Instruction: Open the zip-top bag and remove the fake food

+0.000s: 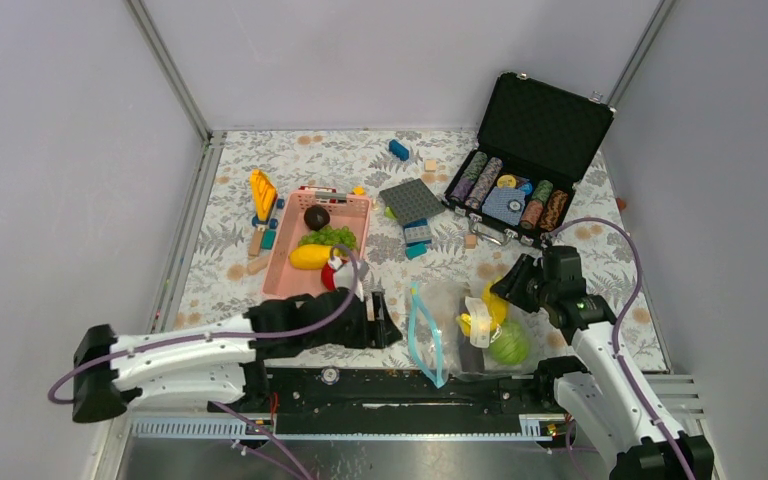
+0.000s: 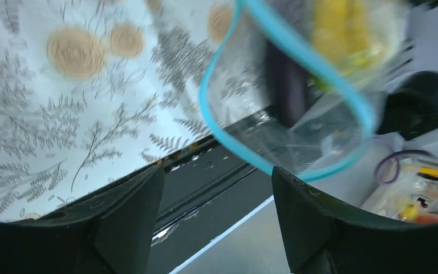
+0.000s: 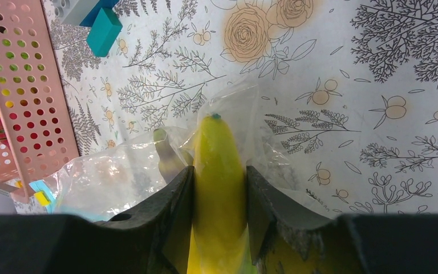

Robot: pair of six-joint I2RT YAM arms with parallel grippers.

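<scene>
My right gripper is pinning the yellow banana through the plastic of the bag. It should open and take just the bag's closed end [image 3: 271, 157] while my left gripper reaches in.
The clear zip-top bag [image 1: 450, 335] lies at the near edge, its light-blue zipper [image 1: 426, 340] spread open in a loop. Yellow bananas [image 1: 485, 308] and a pale-green cabbage [image 1: 509, 345] sit at its right end. My right gripper [image 1: 508, 287] is shut on a yellow banana [image 3: 219, 165], with crinkled bag plastic [image 3: 120, 171] around it. My left gripper [image 1: 388, 325] is open and empty, just left of the bag mouth. In the left wrist view the zipper loop [image 2: 285, 85] hangs ahead of my left gripper [image 2: 217, 200], with a dark piece and yellow food blurred inside.
A pink basket [image 1: 282, 262] at centre left holds a dark round piece [image 1: 316, 216], green grapes [image 1: 328, 237], a mango [image 1: 310, 256] and a tomato [image 1: 332, 277]. An open black poker chip case [image 1: 535, 130] stands back right. Blocks [image 1: 417, 235] lie mid-table.
</scene>
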